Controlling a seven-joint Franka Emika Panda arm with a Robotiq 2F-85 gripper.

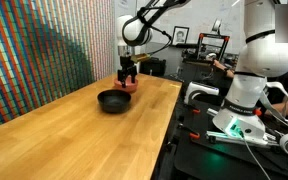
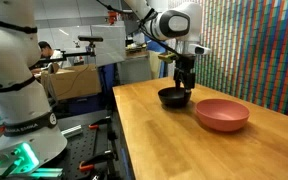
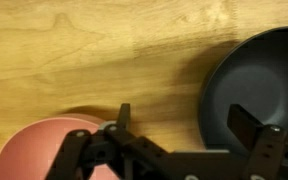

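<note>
Next, the gripper will move to the black bowl's rim (image 1: 118, 91) (image 3: 203, 113) on the side facing the pink bowl and close there.
A black bowl (image 1: 112, 101) (image 2: 172, 98) sits on the wooden table (image 1: 74, 140), and a pink bowl (image 2: 222, 113) (image 1: 130, 88) stands close beside it. My gripper (image 1: 130, 74) (image 2: 184, 80) hangs a little above the table over the gap between the two bowls, pointing down. In the wrist view the gripper (image 3: 184, 120) is open with bare wood between its fingers. One fingertip (image 3: 249, 122) is over the black bowl's (image 3: 259, 70) inside and the other sits near the pink bowl (image 3: 29, 150). Nothing is held.
A wall of small coloured tiles (image 1: 34, 50) (image 2: 264, 50) runs along one long side of the table. Off the table's other edge stand a white robot (image 1: 246, 70) (image 2: 14, 90), cables and benches. A person (image 2: 44, 52) sits in the background.
</note>
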